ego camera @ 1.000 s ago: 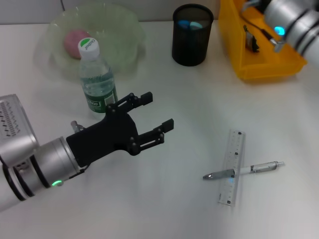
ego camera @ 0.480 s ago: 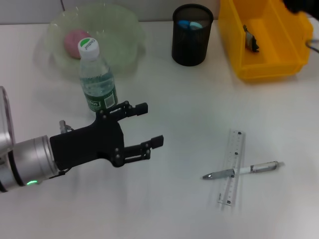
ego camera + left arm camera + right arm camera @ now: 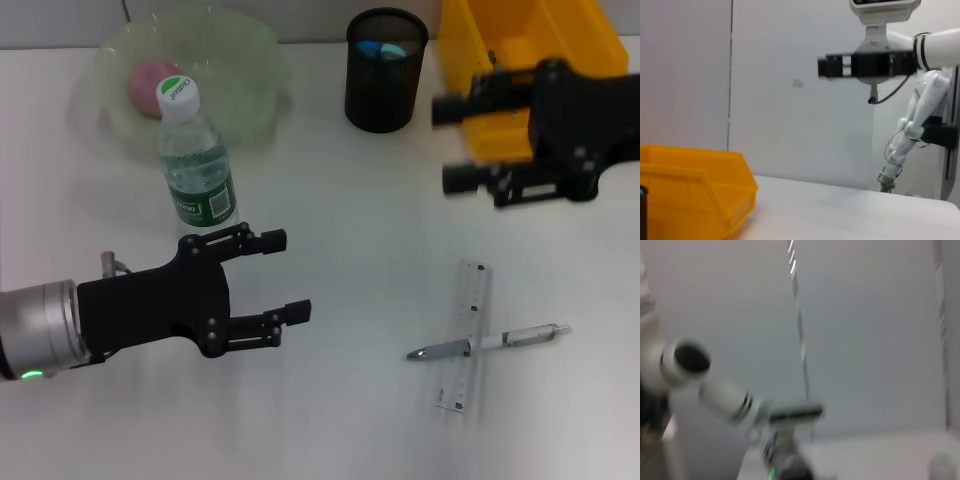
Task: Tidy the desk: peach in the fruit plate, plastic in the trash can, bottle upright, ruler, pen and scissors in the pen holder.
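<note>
Next, I move my right gripper to the transparent ruler and close it on the ruler's near end [image 3: 455, 385], just nearer than the pen lying across it.
The clear bottle [image 3: 195, 165] stands upright on the white desk [image 3: 360, 230], in front of the pale green fruit plate [image 3: 255, 55] that holds the pink peach [image 3: 148, 80]. My left gripper [image 3: 287, 276] is open and empty, just nearer than the bottle and apart from it. My right gripper [image 3: 453, 145] hangs open and empty in front of the yellow trash can [image 3: 575, 30], above the desk. The transparent ruler [image 3: 465, 330] lies with the pen [image 3: 495, 342] across it. Blue scissors handles [image 3: 380, 48] show inside the black pen holder [image 3: 385, 85]. The plastic is hidden.
The trash can [image 3: 695, 185] also shows in the left wrist view, standing on the desk with a grey wall behind it. The ruler and pen lie toward the near right of the desk.
My right gripper has swung down from the upper right, over the trash can to its front. My left gripper has drawn back to the left, away from the bottle.
</note>
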`<state>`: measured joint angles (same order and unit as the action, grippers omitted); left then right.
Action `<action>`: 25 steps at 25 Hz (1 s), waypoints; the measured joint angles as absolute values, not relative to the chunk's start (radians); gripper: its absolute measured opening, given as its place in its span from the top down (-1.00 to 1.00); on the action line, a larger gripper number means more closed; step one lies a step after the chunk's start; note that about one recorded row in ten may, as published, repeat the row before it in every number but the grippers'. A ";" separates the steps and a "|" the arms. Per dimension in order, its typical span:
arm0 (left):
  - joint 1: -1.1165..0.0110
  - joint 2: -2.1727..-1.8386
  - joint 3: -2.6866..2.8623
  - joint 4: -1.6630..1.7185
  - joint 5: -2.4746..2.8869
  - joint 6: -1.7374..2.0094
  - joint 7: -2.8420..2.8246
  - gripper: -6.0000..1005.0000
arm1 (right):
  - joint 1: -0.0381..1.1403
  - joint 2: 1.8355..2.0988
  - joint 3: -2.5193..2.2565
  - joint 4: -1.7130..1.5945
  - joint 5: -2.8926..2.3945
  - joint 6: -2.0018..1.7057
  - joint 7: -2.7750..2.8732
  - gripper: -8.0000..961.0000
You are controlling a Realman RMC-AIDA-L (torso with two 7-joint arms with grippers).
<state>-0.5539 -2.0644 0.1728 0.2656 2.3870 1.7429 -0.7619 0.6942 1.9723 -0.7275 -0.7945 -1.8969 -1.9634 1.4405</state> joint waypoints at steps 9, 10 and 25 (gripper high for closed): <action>-0.539 -2.062 0.165 0.271 2.384 1.757 -0.766 -0.59 | 0.876 1.971 -0.931 -0.815 -2.229 -1.999 1.514 -0.36; -0.539 -2.062 0.165 0.272 2.384 1.757 -0.769 -0.59 | 0.876 1.971 -0.931 -0.815 -2.229 -1.999 1.514 -0.36; -0.523 -2.065 0.181 0.346 2.384 1.759 -0.828 -0.59 | 0.914 2.074 -1.275 -0.959 -2.422 -1.959 1.437 -0.36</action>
<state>-0.5226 -2.0650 0.1810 0.3458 2.3842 1.7585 -0.8280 0.9144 2.0743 -1.2751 -0.9592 -2.4217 -1.9587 1.4373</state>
